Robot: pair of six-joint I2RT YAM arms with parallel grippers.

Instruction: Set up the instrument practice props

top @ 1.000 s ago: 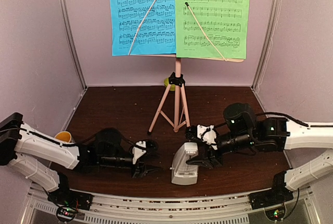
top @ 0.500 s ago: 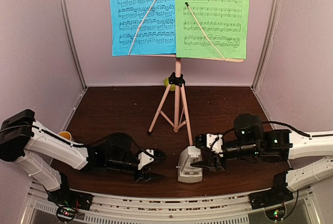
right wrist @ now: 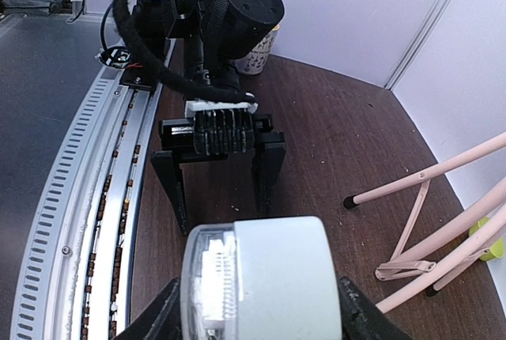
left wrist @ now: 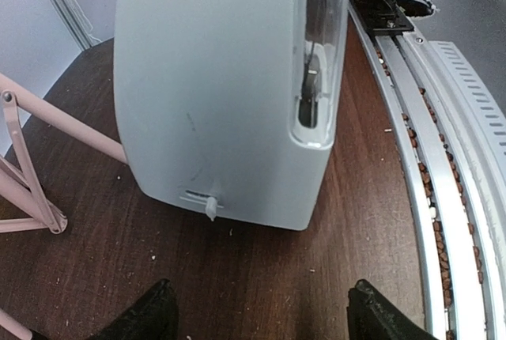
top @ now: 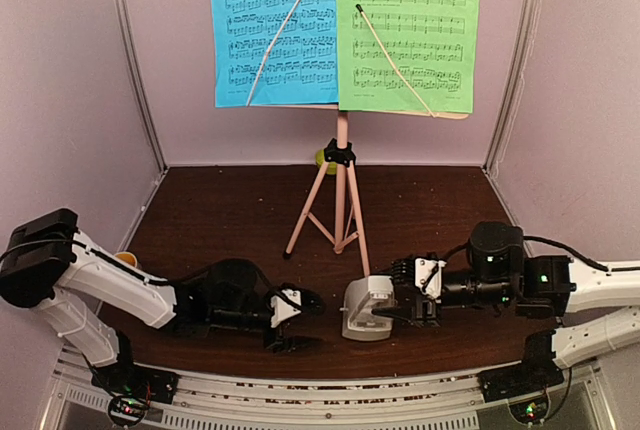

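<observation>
Next, my right gripper releases the white metronome on the table (top: 316, 341) next to the fingertips of my left gripper, close to the metal rail. The metronome will then sit at the table's front middle.
The pink music stand (top: 342, 190) stands on its tripod at the back of the table. It carries the blue sheet (top: 272, 25) and the green sheet (top: 408, 28). The white metronome (top: 365, 308) with its clear cover sits low at the table's front middle. My right gripper (top: 405, 300) is shut on it from the right, one finger on each side of it (right wrist: 257, 316). My left gripper (top: 290, 320) lies low just left of the metronome, open and apart from it. In the left wrist view the metronome (left wrist: 221, 87) fills the frame ahead of the empty left gripper (left wrist: 261, 316).
A white mug (top: 125, 261) with an orange lining stands at the left edge behind the left arm. A lime-green bowl (top: 322, 160) sits behind the stand's post. The stand's legs (right wrist: 427, 221) spread close behind the metronome. A metal rail (left wrist: 443, 198) runs along the near edge.
The right gripper has brought the metronome a little to the right. The left gripper has slid right toward it, and its jaws have stayed about as wide open.
</observation>
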